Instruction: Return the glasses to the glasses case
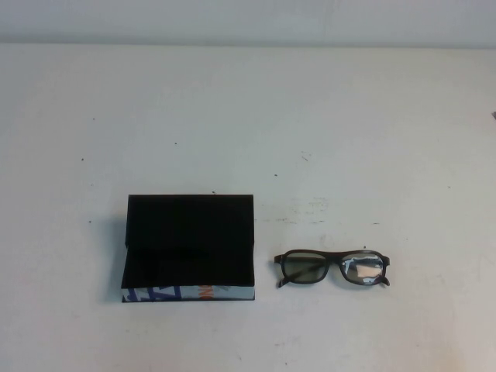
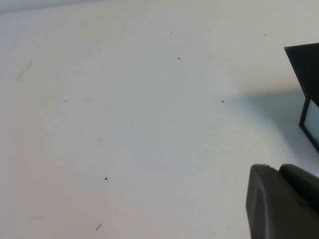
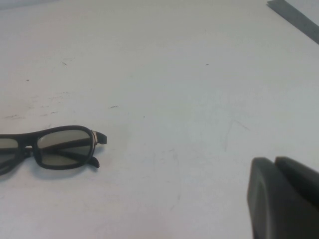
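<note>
Next, I move my right gripper to the bridge (image 1: 335, 257) (image 3: 28, 149) between the lenses and close it there to take hold of the glasses.
The glasses case (image 1: 190, 244) lies open on the white table, left of the middle, with its black lining up and its blue, white and orange patterned edge at the front. The glasses (image 1: 333, 268) lie folded on the table just to its right, apart from it. Neither arm shows in the high view. In the left wrist view my left gripper (image 2: 279, 172) is shut and empty over bare table, with a corner of the case (image 2: 306, 69) beyond it. In the right wrist view my right gripper (image 3: 275, 162) is shut and empty, well apart from the glasses (image 3: 55, 147).
The white table (image 1: 248, 116) stretches far behind the case and glasses, with small dark specks and faint scuffs. A grey strip (image 3: 294, 17) crosses one corner of the right wrist view.
</note>
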